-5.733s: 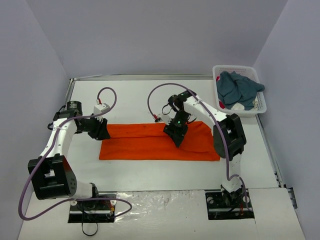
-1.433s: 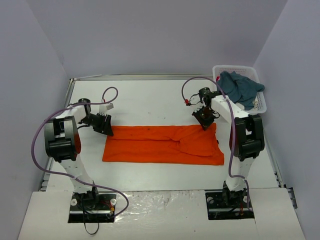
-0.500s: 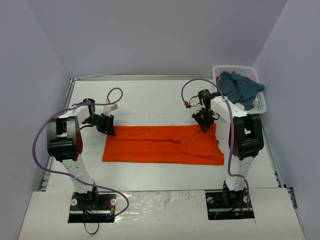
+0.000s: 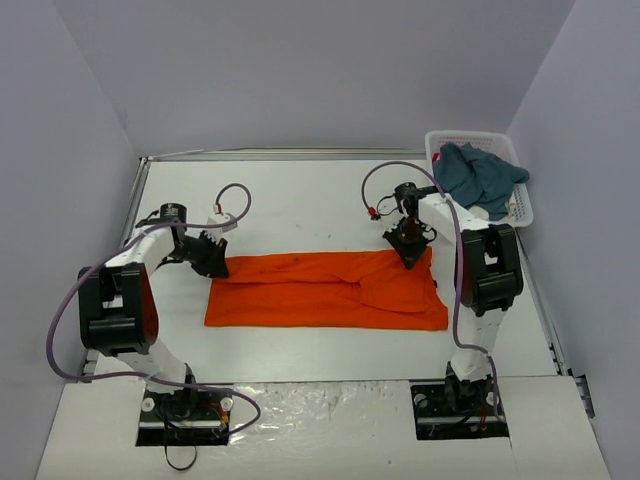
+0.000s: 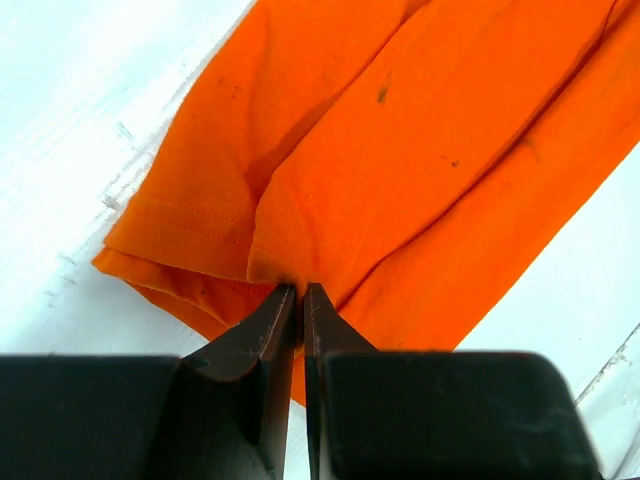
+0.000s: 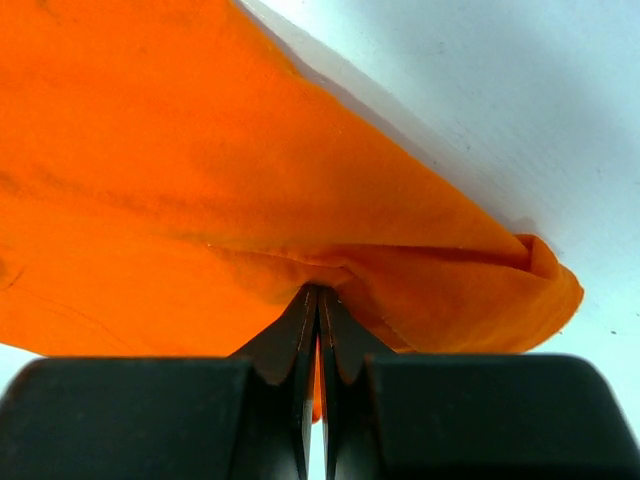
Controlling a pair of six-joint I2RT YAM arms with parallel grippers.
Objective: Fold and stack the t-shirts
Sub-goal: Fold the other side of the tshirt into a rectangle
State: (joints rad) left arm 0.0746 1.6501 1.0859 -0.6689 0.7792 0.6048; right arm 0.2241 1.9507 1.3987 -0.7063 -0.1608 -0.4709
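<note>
The orange t-shirt's top layer is bunched up short of the lower layer's end, so my left gripper will open, grab the top layer's corner (image 5: 275, 255) again and pull it flat.
The orange t-shirt (image 4: 320, 290) lies as a long folded band across the middle of the table. My left gripper (image 4: 214, 262) is at its far left corner, jaws shut on the cloth edge (image 5: 270, 262). My right gripper (image 4: 411, 252) is at its far right corner, jaws shut on a pinch of the orange cloth (image 6: 330, 270). The teal-blue t-shirt (image 4: 478, 176) lies bunched in the white basket (image 4: 524, 213) at the back right.
The basket stands against the right wall. The table's raised metal edge (image 4: 137, 200) runs along the left and back. A crinkled plastic sheet (image 4: 320, 405) lies between the arm bases at the near edge.
The left gripper has come down and right onto the shirt's far left corner. The right gripper has moved to the far right corner. The shirt's far edge looks slightly drawn up.
</note>
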